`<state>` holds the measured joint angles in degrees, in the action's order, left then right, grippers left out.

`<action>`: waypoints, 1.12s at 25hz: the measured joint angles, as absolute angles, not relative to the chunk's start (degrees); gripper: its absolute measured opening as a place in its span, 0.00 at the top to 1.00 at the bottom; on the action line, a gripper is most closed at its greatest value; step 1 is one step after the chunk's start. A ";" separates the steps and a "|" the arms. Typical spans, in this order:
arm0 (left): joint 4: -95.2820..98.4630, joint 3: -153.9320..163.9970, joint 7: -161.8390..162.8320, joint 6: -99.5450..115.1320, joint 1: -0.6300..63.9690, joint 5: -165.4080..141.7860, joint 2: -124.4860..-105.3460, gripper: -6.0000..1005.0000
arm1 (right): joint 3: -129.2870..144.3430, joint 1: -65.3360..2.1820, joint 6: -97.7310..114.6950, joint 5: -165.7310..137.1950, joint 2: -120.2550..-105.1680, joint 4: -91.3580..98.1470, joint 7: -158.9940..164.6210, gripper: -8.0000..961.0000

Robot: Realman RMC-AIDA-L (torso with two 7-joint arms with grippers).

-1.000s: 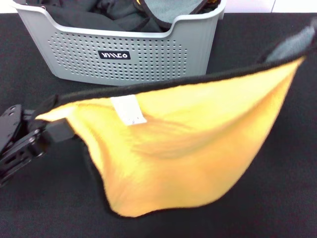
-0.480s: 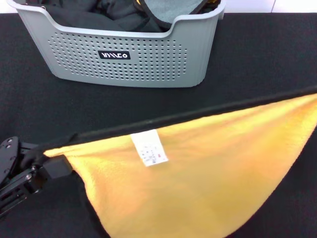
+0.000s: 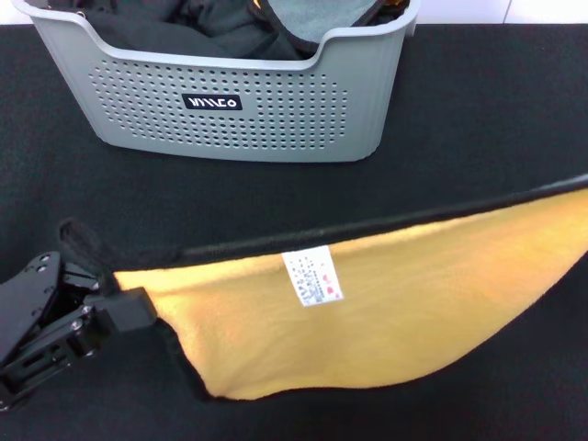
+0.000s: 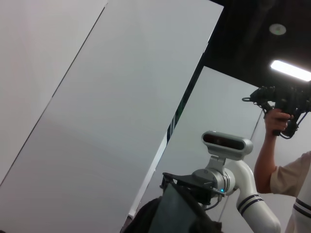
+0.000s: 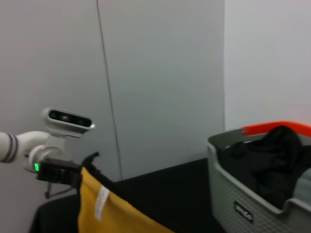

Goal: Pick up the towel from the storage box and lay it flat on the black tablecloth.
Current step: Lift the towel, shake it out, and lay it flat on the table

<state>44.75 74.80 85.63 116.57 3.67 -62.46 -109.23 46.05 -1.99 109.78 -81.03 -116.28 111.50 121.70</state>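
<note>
I should release the towel's corner from my right gripper on the bare black cloth (image 3: pixel 435 190) between the storage box and the towel.
The yellow-orange towel (image 3: pixel 386 317) with black edging is stretched wide across the near part of the black tablecloth (image 3: pixel 478 119), its white label (image 3: pixel 312 276) facing up. My left gripper (image 3: pixel 136 309) at the lower left is shut on the towel's left corner. The towel's right end runs off the head view's right edge, and my right gripper is out of view. The storage box (image 3: pixel 230 115) stands behind, grey and perforated, holding dark and grey fabrics. The right wrist view shows the towel (image 5: pixel 114 213) hanging from the far-off left gripper (image 5: pixel 60 174), with the box (image 5: pixel 248 199) beside it.
Bare black cloth lies between the box and the towel's far edge, and to the box's right. A person (image 4: pixel 286 170) holding a black hand controller stands beside the robot in the left wrist view.
The towel has come down and toward me, and its sagging belly is much shallower. Its label has shifted right. My left gripper has followed, holding the same corner.
</note>
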 joint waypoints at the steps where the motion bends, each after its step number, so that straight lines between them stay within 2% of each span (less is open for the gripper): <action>1: 44.80 74.80 85.74 116.56 3.65 -62.62 -109.28 0.98 | 46.57 -1.97 109.99 -80.73 -116.28 111.50 122.41 0.91; 6: 45.17 75.30 86.74 116.59 3.50 -64.64 -109.62 0.98 | 49.72 -1.73 111.69 -79.25 -116.28 111.75 124.98 0.91; 9: 47.92 77.91 86.84 116.68 2.60 -64.93 -109.12 0.98 | 51.66 -1.62 113.10 -77.45 -116.28 111.91 126.37 0.91; 13: 55.27 81.18 89.61 116.73 0.32 -64.14 -108.41 0.98 | 52.57 -1.44 116.84 -72.07 -116.28 111.67 127.97 0.91; 21: 64.33 82.10 92.97 116.79 -5.21 -62.54 -108.96 0.98 | 51.24 1.68 122.94 -59.79 -115.96 101.93 126.92 0.91; 24: 59.97 82.17 92.65 116.72 -3.67 -63.94 -109.60 0.98 | 51.36 2.04 122.78 -62.20 -115.94 98.60 125.07 0.91; 26: 53.44 81.79 91.73 116.66 0.31 -66.27 -110.29 0.98 | 53.72 0.67 119.78 -70.36 -115.78 86.79 117.74 0.91; 28: 44.77 81.61 89.78 116.59 5.91 -68.76 -110.62 0.98 | 54.82 -0.37 118.49 -72.90 -115.70 82.72 114.85 0.91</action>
<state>44.77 81.61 89.78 116.59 5.91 -68.76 -110.62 54.82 -0.37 118.49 -72.90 -115.70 82.72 114.85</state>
